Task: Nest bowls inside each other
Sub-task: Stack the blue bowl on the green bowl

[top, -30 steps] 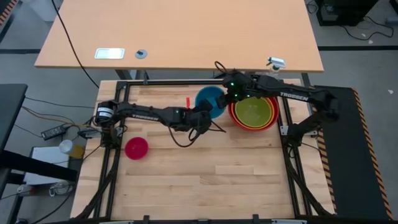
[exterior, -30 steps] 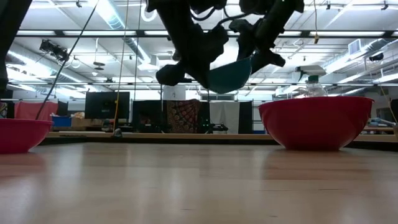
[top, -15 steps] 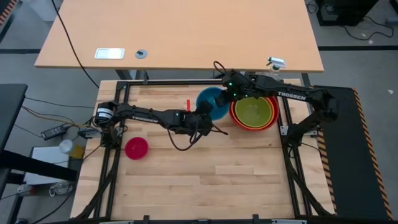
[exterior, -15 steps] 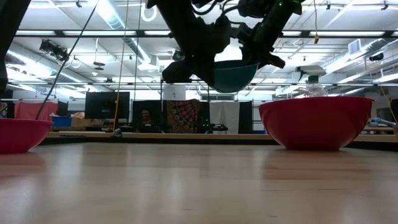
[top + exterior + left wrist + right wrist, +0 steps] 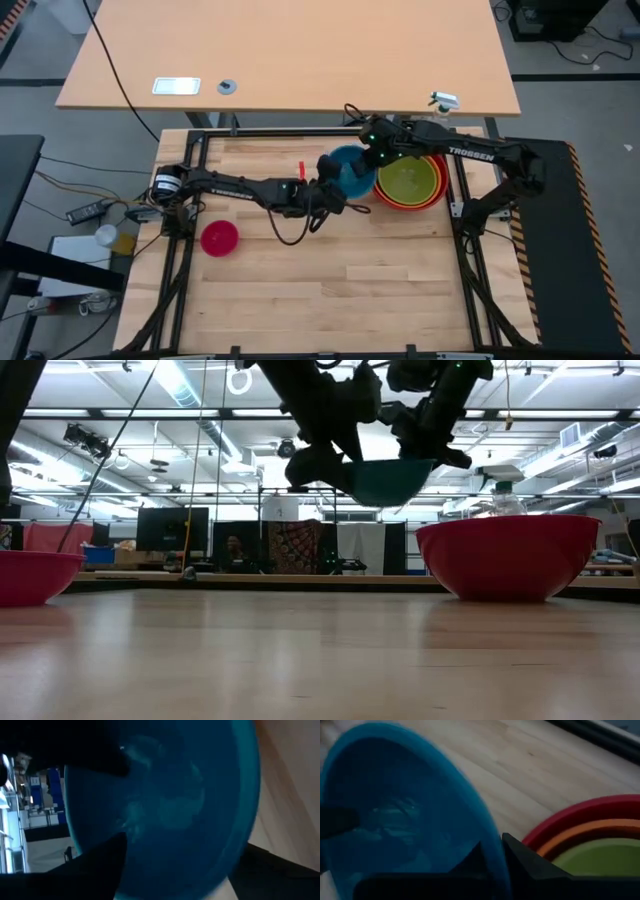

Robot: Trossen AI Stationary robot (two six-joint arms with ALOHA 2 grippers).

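I need to use my right gripper to set the blue bowl down inside the lime green bowl [image 5: 409, 181] [image 5: 619, 869].
The blue bowl [image 5: 352, 172] [image 5: 385, 478] hangs level in the air, just left of the nest of red bowl [image 5: 382, 195] [image 5: 510, 555], orange bowl and lime green bowl [image 5: 408, 180]. My right gripper [image 5: 376, 158] [image 5: 492, 855] is shut on its rim. My left gripper [image 5: 335, 185] [image 5: 122, 802] stands open at the bowl's left side, its two fingers spread in front of the bowl's blue wall [image 5: 190, 810]. The magenta pink bowl [image 5: 219, 237] [image 5: 30, 575] rests on its base at the table's near left. My right gripper pinches the blue bowl's rim [image 5: 490, 832] on the side toward the red bowl, one finger inside the bowl and one finger [image 5: 525, 865] outside. The fingers slant down from above and from the right. The bowl hangs level, clear of the table. My left gripper: whether its open fingers touch the bowl I cannot tell.
The red, orange and lime green nest stands on the table at the far right, close to the black frame rail [image 5: 460, 190]. A small red object [image 5: 301, 165] lies at the far middle. Bare wood spreads across the near half of the table [image 5: 340, 290].
The blue bowl, tilted a second ago, has swung level and shifted slightly toward the red bowl. My left gripper has rolled and moved a little toward the table's right along with it. My right arm has stayed at the bowl's rim.
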